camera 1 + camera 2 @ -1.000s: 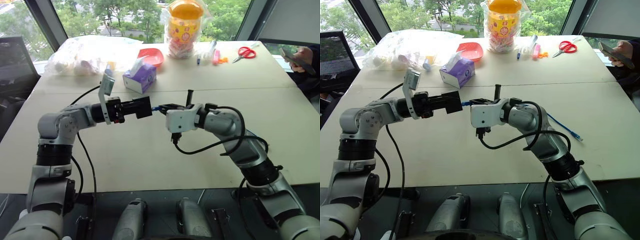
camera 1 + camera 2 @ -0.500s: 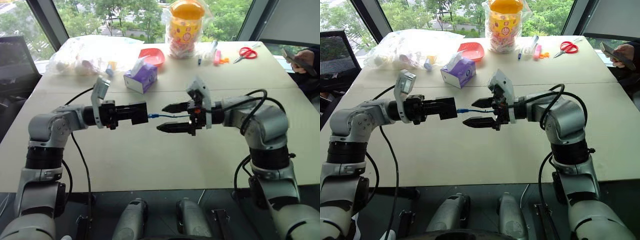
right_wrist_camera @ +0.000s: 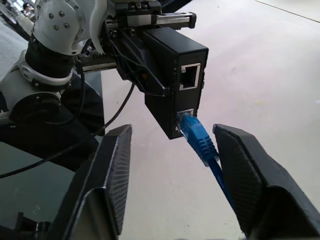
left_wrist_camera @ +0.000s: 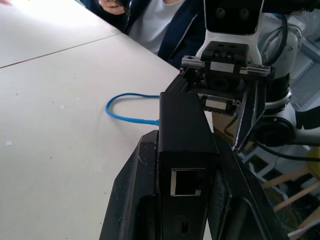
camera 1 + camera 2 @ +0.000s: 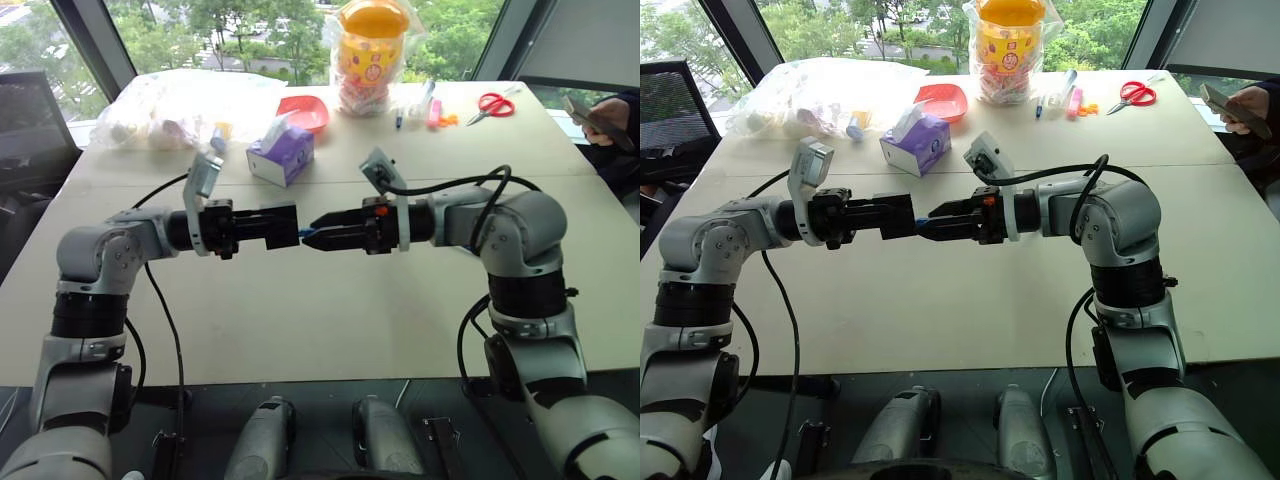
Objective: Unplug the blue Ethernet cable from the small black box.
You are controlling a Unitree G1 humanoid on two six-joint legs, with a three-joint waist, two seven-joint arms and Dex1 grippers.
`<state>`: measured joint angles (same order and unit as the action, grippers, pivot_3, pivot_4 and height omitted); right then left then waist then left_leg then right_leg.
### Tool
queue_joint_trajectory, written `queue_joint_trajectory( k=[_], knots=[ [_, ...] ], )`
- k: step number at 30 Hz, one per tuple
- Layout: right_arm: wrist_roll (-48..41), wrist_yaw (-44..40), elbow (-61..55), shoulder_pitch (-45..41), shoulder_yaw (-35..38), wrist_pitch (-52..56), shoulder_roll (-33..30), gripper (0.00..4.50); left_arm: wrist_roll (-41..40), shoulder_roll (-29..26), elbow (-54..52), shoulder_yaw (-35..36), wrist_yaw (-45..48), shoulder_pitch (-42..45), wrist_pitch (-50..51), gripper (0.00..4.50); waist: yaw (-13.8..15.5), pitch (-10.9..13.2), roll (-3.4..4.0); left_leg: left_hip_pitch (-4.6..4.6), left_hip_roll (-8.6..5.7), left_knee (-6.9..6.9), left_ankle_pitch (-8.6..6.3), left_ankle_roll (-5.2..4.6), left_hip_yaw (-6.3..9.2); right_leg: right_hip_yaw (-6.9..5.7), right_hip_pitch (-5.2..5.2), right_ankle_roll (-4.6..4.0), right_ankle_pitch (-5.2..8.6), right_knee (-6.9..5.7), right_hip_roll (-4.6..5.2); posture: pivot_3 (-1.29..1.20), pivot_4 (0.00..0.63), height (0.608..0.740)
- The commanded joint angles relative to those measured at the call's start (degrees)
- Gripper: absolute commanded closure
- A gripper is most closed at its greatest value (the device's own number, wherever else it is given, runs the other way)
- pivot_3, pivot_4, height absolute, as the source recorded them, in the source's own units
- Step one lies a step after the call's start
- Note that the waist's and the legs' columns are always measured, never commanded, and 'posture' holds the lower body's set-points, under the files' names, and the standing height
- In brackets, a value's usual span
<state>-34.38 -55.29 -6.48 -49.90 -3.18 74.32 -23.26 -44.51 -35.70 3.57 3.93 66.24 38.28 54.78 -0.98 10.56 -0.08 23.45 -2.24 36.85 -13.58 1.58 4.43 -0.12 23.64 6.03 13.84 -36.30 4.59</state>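
My right gripper needs to turn in line, as the blue Ethernet cable's plug slants across its open fingers, and then pinch the ribbed boot (image 3: 206,148) before pulling.
My left gripper (image 5: 275,226) is shut on the small black box (image 3: 175,60) and holds it level above the middle of the table, with the box's ports facing my right gripper. The blue Ethernet cable's plug (image 3: 196,136) sits in the lower port, and the upper port is empty. The cord runs back between my right gripper's two fingers. My right gripper (image 5: 316,238) points at the box and is open, its fingers (image 3: 115,170) on either side of the plug without touching it. A loop of the blue Ethernet cable (image 4: 127,107) lies on the table.
At the back of the table (image 5: 300,320) are a purple tissue box (image 5: 282,155), a red dish (image 5: 303,112), a plastic bag of items (image 5: 180,105), a yellow-lidded jar (image 5: 367,55), pens (image 5: 432,108) and red scissors (image 5: 491,105). A person's hand with a phone (image 5: 598,118) is at the far right.
My right gripper opened, rolled over, then moved in toward the box and narrowed its fingers around the plug. The left gripper has kept the box nearly still.
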Motion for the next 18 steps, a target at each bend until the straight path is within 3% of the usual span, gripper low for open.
queue_joint_trajectory(
  k=[1,9,12,14,16,18],
  knots=[
    [-2.1,-0.5,-0.6,-1.2,-1.4,-0.7,-0.4,1.85,-1.9,0.0,-2.2,1.4,0.3,0.9,-0.1,3.97,0.0,0.0,0.00,0.00,0.00,0.00,0.00,0.00,0.00,0.00,0.00,0.00,0.00,0.00,0.00,0.00,0.150,0.740],
    [-2.5,-0.7,0.1,-1.6,-3.4,-2.0,-1.6,1.85,-3.2,0.0,-3.6,1.5,0.4,0.2,0.6,3.97,0.0,0.0,0.00,0.00,0.00,0.00,0.00,0.00,0.00,0.00,0.00,0.00,0.00,0.00,-0.01,0.00,0.150,0.740],
    [-2.7,-0.8,0.3,-1.8,-3.6,-2.1,-1.8,2.62,-3.5,-0.3,-4.4,1.2,0.5,-0.5,0.6,3.97,0.0,0.0,0.00,0.00,0.00,0.00,0.00,0.00,0.00,0.00,0.00,0.00,0.00,0.00,-0.02,0.00,0.150,0.740],
    [-2.9,-1.0,0.4,-2.0,-3.9,-2.2,-2.1,3.67,-3.3,-0.7,-4.9,0.9,0.9,-1.1,0.4,3.97,0.0,0.0,0.00,0.00,0.00,0.00,0.00,0.00,0.00,0.00,0.00,0.00,0.00,0.00,-0.01,0.00,0.150,0.740],
    [-3.3,-1.3,0.5,-2.2,-4.2,-2.2,-2.7,4.37,-3.2,-1.4,-5.4,0.4,1.8,-1.7,0.1,3.97,0.0,0.0,0.00,0.00,0.01,-0.01,0.00,0.00,0.00,0.00,0.00,0.00,0.00,0.00,-0.02,0.00,0.150,0.740],
    [-3.8,-1.6,0.7,-2.4,-4.5,-2.1,-3.3,4.37,-2.9,-1.9,-5.7,0.1,2.5,-2.2,-0.2,3.97,0.0,0.0,0.00,0.00,0.01,-0.01,0.00,0.00,0.00,0.00,0.00,0.00,0.01,0.01,-0.02,0.00,0.150,0.740]
  ],
)
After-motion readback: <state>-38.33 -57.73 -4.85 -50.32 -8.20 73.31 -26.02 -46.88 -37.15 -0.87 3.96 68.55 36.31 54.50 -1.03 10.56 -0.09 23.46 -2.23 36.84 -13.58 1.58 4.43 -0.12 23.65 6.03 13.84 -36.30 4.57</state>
